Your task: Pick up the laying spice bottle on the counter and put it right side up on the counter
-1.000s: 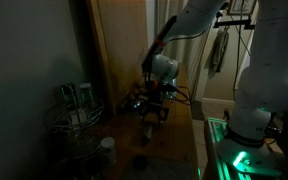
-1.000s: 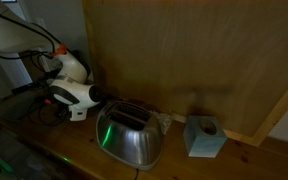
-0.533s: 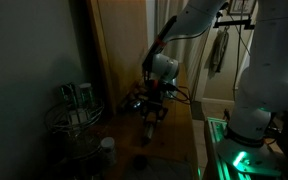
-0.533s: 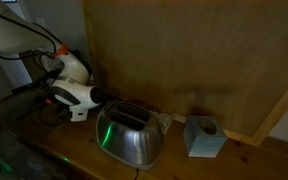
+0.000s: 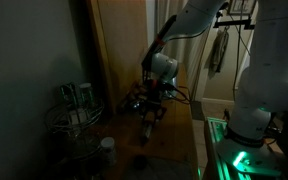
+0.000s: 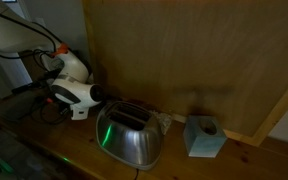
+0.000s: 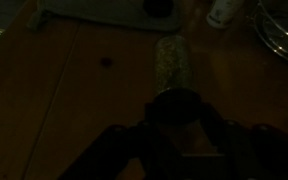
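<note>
My gripper is to set the spice bottle upright on the wooden counter (image 5: 144, 121), between the dark mat and the back wall. It will let go of the bottle there.
The scene is dim. In the wrist view the spice bottle (image 7: 172, 62) lies on its side on the wooden counter (image 7: 64, 90), its clear body full of pale spice pointing away from me. Its dark cap end sits between the fingers of my gripper (image 7: 176, 112), which is shut on it. In an exterior view the gripper (image 5: 151, 119) points down at the counter with the bottle (image 5: 148, 130) at its tips. The bottle is out of sight in the exterior view that shows the arm's white wrist (image 6: 74, 92).
A wire rack (image 5: 76, 118) with jars stands beside the work spot, with a small white bottle (image 5: 106, 148) in front of it. A steel toaster (image 6: 130, 136) and a blue tissue box (image 6: 204, 136) stand along the wooden back wall.
The jaws have closed in on the bottle's cap end. The arm and the bottle stay where they were.
</note>
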You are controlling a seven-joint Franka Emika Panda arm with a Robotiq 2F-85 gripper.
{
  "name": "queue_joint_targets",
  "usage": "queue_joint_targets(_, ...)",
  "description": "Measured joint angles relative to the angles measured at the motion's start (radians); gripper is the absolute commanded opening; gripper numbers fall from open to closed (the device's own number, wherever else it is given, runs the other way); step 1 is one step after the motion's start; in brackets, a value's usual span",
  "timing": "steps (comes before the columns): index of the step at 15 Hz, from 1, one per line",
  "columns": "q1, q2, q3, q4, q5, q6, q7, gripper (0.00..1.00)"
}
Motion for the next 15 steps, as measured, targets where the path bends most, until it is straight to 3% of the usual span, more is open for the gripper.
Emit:
queue_joint_targets(6, 0.062, -0.090, 0.057, 0.000, -0.119, 0.139, 0.172, 0.24)
queue_joint_targets(10, 0.100, -0.171, 0.122, -0.005, -0.298, 0.220, 0.370, 0.24)
queue_joint_targets(15, 0.109, -0.267, 0.191, -0.020, -0.525, 0.227, 0.594, 0.24)
